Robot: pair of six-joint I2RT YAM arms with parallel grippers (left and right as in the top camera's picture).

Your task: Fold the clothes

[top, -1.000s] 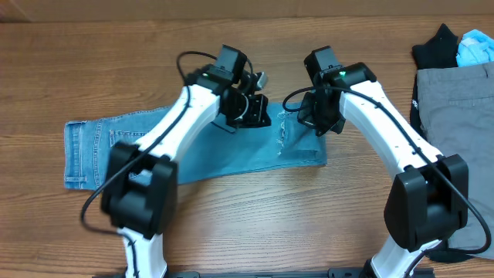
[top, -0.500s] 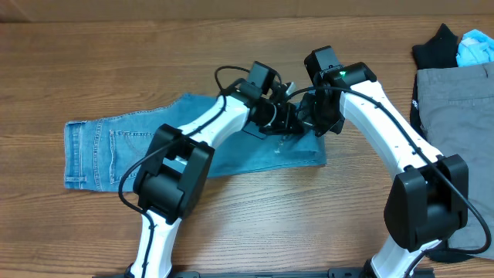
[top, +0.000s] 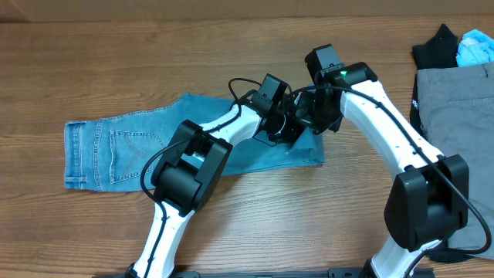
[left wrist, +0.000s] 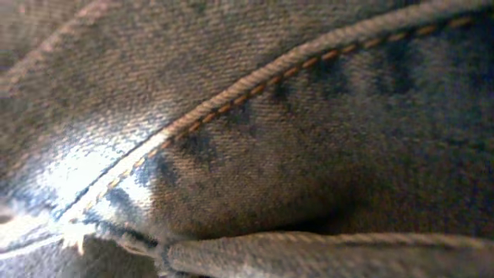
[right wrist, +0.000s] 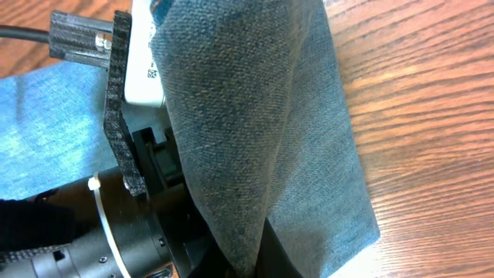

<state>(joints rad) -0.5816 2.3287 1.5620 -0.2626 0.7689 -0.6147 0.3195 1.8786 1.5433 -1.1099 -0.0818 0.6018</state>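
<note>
Next, my right gripper lets go of the leg end on top of the jeans, halfway (top: 261, 136) along the legs.
The light blue denim jeans (top: 116, 150) lie flat across the wooden table, with the waistband and back pockets at the left and the leg ends at the right. My right gripper (top: 312, 122) is over the far right corner of the leg. In the right wrist view it (right wrist: 258, 255) is shut on a raised fold of denim (right wrist: 231, 116). My left gripper (top: 287, 127) is right beside it, partly under that fold. The left wrist view is filled by denim and a stitched seam (left wrist: 309, 154), so its fingers are hidden.
Grey trousers (top: 455, 116) lie at the right edge of the table. A black garment (top: 436, 46) and a pale blue item (top: 475, 48) are at the far right corner. Bare wood (top: 255, 224) lies in front of the jeans.
My left arm has swung right along the jeans until its gripper meets the right gripper. The right arm has stayed in place, holding the leg fabric.
</note>
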